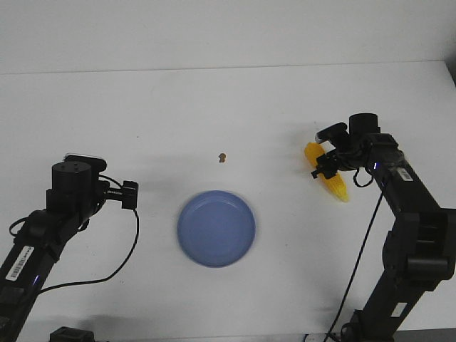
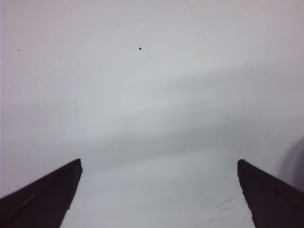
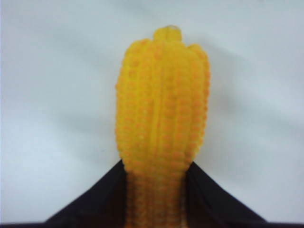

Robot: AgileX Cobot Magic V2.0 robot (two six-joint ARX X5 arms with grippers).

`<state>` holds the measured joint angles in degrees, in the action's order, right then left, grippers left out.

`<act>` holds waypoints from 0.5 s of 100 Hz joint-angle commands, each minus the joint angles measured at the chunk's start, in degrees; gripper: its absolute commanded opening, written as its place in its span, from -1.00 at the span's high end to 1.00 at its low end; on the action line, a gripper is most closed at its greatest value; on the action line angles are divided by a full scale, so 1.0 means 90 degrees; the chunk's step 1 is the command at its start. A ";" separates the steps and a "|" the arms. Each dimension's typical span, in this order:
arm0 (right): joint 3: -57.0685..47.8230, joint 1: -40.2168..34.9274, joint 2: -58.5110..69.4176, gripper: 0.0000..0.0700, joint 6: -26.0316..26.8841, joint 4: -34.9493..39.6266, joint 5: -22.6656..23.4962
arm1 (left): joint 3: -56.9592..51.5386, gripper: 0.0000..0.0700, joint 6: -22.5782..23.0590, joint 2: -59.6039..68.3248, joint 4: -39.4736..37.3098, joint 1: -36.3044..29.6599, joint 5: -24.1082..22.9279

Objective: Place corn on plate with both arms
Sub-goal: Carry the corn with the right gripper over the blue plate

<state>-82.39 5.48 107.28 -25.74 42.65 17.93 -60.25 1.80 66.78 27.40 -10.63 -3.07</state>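
Note:
My right gripper is going to let go of the yellow corn just behind the middle of the blue plate [image 1: 225, 222], toward the brown speck.
The yellow corn [image 1: 336, 184] is at the right of the white table, right of the blue plate [image 1: 216, 227]. My right gripper [image 1: 326, 168] is shut on the corn near its middle; in the right wrist view the cob [image 3: 162, 104] stands between the two black fingers [image 3: 104, 194] and both press its sides. I cannot tell whether the corn rests on the table or is just above it. My left gripper [image 2: 159, 164] is open and empty over bare table at the left, its fingers [image 2: 42, 197] wide apart. The plate is empty.
A tiny brown speck [image 1: 222, 157] lies on the table [image 1: 164, 107] behind the plate. Black cables hang from both arms. The table's far edge runs across the top of the front view.

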 commanded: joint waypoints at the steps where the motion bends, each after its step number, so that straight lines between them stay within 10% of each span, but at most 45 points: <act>1: -0.0148 -0.0085 -0.0121 0.75 0.0177 0.0017 0.0187 | -0.0049 -1.00 -0.0063 0.0046 -0.0053 -0.0010 0.0015; 50: -0.0155 -0.2263 -0.1498 0.74 0.1069 0.0600 0.0243 | -0.0049 -1.00 -0.0063 0.0046 -0.0046 -0.0010 0.0015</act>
<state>-82.70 -11.92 93.34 -19.09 47.97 19.77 -60.25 1.78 66.78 27.42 -10.63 -3.07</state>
